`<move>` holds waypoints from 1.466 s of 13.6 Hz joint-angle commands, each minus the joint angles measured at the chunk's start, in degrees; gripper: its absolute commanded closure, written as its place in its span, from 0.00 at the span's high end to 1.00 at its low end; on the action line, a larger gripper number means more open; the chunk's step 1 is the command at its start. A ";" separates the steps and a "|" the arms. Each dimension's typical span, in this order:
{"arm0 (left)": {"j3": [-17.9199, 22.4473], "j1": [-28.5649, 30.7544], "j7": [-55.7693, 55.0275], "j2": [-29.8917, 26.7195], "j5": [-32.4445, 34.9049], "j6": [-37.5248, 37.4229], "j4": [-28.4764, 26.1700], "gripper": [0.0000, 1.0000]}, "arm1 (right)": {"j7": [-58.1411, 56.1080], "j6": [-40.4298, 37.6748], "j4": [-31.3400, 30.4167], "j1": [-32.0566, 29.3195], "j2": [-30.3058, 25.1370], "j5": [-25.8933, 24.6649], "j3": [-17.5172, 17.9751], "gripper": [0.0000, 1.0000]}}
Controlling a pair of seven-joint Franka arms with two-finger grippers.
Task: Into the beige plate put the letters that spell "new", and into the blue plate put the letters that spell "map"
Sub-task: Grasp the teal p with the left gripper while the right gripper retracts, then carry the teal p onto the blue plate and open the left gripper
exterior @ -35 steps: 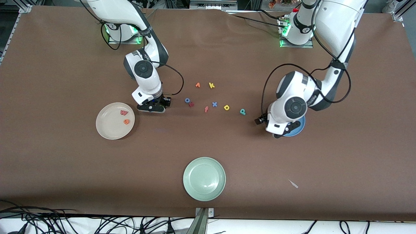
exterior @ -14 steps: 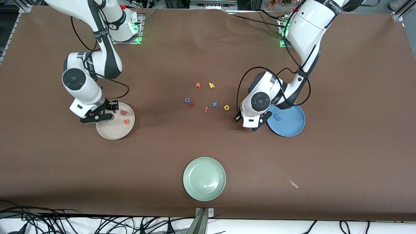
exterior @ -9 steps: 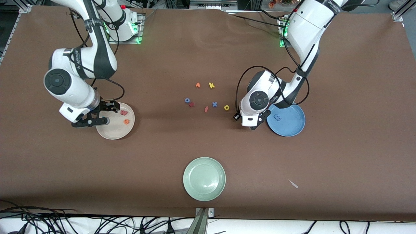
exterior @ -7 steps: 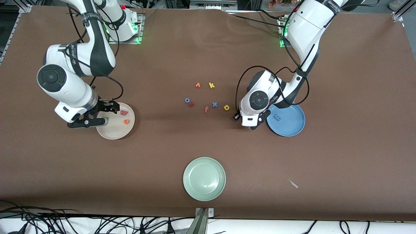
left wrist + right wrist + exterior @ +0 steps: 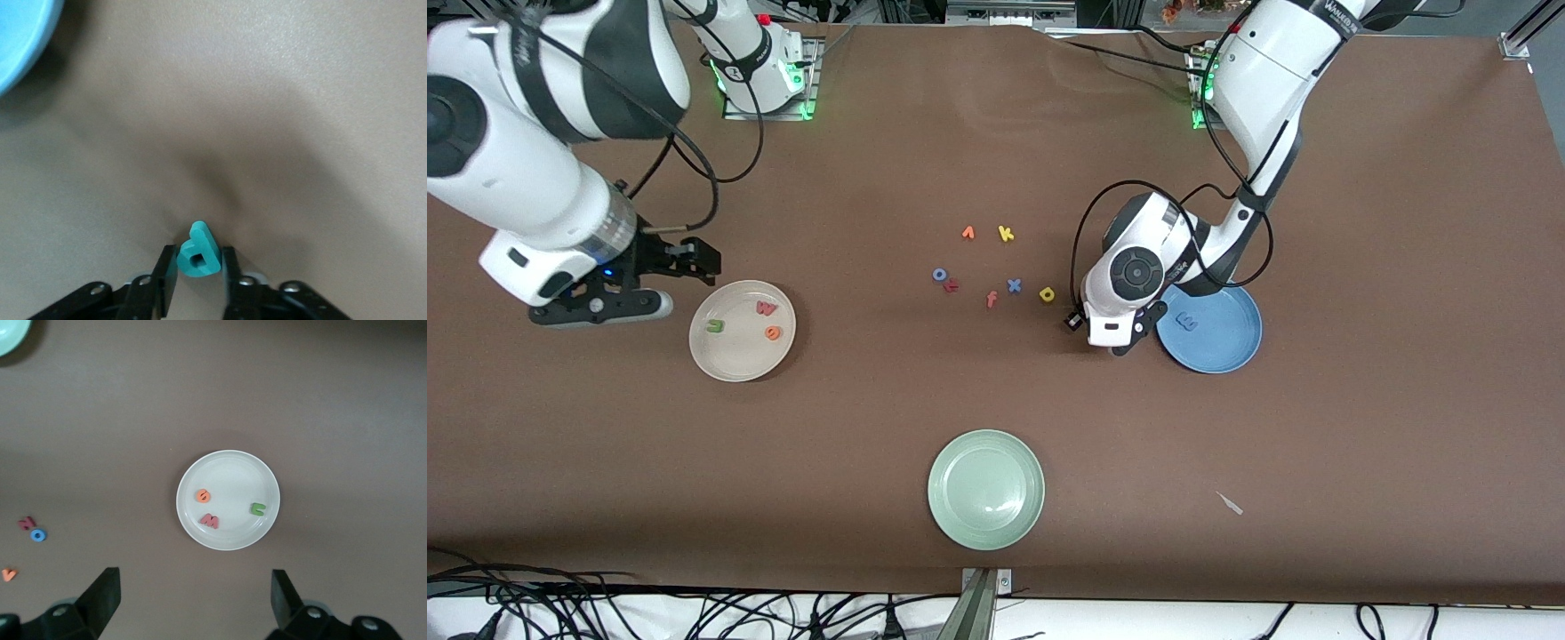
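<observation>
Next, my left gripper releases the teal letter close to the middle of the blue plate (image 5: pixel 1219 316), so that it ends up beside the blue m.
The beige plate (image 5: pixel 734 356) holds the green n (image 5: pixel 714 325), the red w (image 5: pixel 765 308) and the orange e (image 5: pixel 773 332). My right gripper (image 5: pixel 600 309) hangs open and empty high over the table, beside that plate toward the right arm's end. The right wrist view looks down on the beige plate (image 5: pixel 228 470) between the spread jaws of my right gripper (image 5: pixel 193 597). My left gripper (image 5: pixel 198 267) is shut on the teal p (image 5: pixel 198 252), low beside the blue plate (image 5: pixel 1218 351). The blue m (image 5: pixel 1186 320) lies in that plate. The yellow a (image 5: pixel 1047 294) lies on the table near the left hand.
Loose letters sit mid-table: an orange one (image 5: pixel 967 233), yellow k (image 5: pixel 1006 234), blue o (image 5: pixel 940 275), red r (image 5: pixel 951 285), orange f (image 5: pixel 991 300), blue x (image 5: pixel 1014 285). A pale green plate (image 5: pixel 985 489) lies nearer the camera.
My right gripper opened over the beige plate, left the green n in it, then rose and drew away. My left gripper closed on the teal p.
</observation>
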 commanded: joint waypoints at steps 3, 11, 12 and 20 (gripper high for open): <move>0.80 0.65 0.48 -3.29 -0.23 -3.50 -1.12 0.05 | -0.40 -5.39 2.44 -6.90 -3.58 2.70 5.54 1.00; 0.89 13.46 21.72 -10.77 -0.05 -15.63 0.47 0.05 | 0.03 -6.72 -6.26 -34.96 -13.17 -1.24 33.16 1.00; 0.80 15.92 24.97 -10.78 0.47 -15.64 0.55 0.05 | 0.29 -6.90 -6.26 -36.63 -13.44 -2.38 35.53 1.00; 0.01 22.10 34.14 -6.12 5.14 -14.06 -1.72 0.07 | 0.30 -8.75 -5.73 -37.09 -13.61 -3.80 36.08 1.00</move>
